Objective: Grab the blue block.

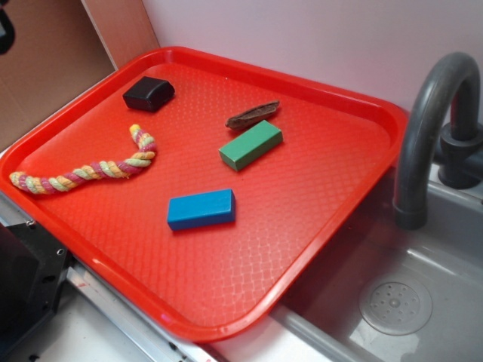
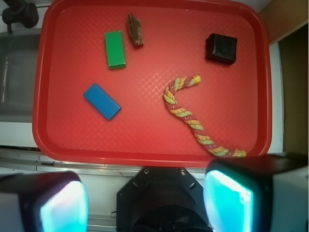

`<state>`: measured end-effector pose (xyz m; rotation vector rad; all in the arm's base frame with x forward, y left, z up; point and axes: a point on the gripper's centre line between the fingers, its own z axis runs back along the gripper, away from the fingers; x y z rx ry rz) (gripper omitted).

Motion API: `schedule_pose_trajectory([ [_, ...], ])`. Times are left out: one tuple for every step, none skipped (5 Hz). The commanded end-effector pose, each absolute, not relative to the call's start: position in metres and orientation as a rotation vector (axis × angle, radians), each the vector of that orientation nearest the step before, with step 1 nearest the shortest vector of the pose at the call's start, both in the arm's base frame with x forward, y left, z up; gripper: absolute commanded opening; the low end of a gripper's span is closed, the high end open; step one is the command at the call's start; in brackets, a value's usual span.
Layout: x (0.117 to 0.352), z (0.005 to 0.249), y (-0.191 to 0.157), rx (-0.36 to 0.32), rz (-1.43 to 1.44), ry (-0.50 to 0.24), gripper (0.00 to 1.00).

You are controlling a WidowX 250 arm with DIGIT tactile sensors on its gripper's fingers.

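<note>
The robot's gripper should next move to the blue block's middle [image 1: 200, 210] [image 2: 102, 101] and close there across the block's long sides, between its short ends.
The blue block [image 1: 201, 209] lies flat on the red tray [image 1: 347, 219], near its front middle. From the wrist view the blue block [image 2: 102, 101] sits left of centre on the tray [image 2: 145, 154], turned diagonally. My gripper [image 2: 145, 203] hangs high above the tray's near edge, open, with its two cyan pads [image 2: 227, 200] wide apart and nothing between them. It is far from the block. The gripper is out of the exterior view.
On the tray also lie a green block [image 1: 250, 145], a brown stick-like piece [image 1: 252, 115], a small black rounded box [image 1: 149, 93] and a coloured rope [image 1: 90, 169]. A grey sink [image 1: 407, 302] with a curved faucet [image 1: 426, 128] lies to the right.
</note>
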<state>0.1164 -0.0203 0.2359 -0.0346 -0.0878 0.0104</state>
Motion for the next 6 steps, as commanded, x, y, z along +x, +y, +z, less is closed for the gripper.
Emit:
schedule_pose_trajectory([
  [0.116, 0.236, -0.020, -0.035, 0.010, -0.088, 1.00],
  [0.126, 0.233, -0.026, -0.012, -0.136, -0.163, 1.00],
  [0.150, 0.219, -0.032, 0.014, -0.315, -0.184, 1.00],
  [0.165, 0.208, -0.038, 0.034, -0.452, -0.179, 1.00],
  [0.182, 0.182, -0.054, 0.008, -0.557, -0.140, 1.00],
  [0.184, 0.157, -0.073, 0.026, -0.627, -0.083, 1.00],
])
